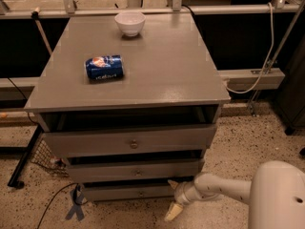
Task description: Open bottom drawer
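Next, the gripper closes on the bottom drawer's top edge (164,185), beside the small round knob on the arm's side.
The grey cabinet has three stacked drawers. The bottom drawer (119,193) is the lowest one, a flat grey front with a small round knob (140,193) and a dark gap above it. My gripper (172,198) is low at the drawer's right end, right of the knob, on a pale arm that reaches in from the lower right. Its fingers are spread: one pale fingertip (171,182) is at the drawer's upper right corner, and the other points down at the floor. It holds nothing.
The middle drawer (136,171) and the wider top drawer (131,141) stick out above. A blue can (104,67) lies on its side and a white bowl (130,22) stands on the cabinet top. A wire basket (45,157) and cables lie on the speckled floor at the left.
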`<state>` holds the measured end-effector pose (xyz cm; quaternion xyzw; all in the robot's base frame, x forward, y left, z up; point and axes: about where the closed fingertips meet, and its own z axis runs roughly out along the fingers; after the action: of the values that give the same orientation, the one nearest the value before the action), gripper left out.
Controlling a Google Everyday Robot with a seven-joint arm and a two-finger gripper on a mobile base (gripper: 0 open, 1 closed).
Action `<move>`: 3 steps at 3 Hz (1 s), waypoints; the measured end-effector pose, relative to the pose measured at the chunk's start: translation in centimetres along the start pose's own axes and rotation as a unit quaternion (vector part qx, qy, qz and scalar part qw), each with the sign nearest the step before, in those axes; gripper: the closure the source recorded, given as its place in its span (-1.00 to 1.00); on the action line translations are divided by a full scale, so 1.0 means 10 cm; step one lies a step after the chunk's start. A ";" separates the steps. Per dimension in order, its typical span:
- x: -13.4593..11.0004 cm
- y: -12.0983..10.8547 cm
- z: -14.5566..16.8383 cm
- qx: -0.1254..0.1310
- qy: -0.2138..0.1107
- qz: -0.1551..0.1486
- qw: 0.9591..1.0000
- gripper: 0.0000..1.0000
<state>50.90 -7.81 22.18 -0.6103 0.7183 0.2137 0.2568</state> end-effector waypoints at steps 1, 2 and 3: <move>0.01 -0.04 0.04 0.011 0.014 -0.020 1.000 -1.00; 0.04 -0.04 0.09 0.022 0.043 -0.039 0.998 -1.00; 0.06 -0.05 0.15 0.031 0.062 -0.051 0.996 -1.00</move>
<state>51.46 -7.40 20.68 -0.6498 0.7074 0.1400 0.2405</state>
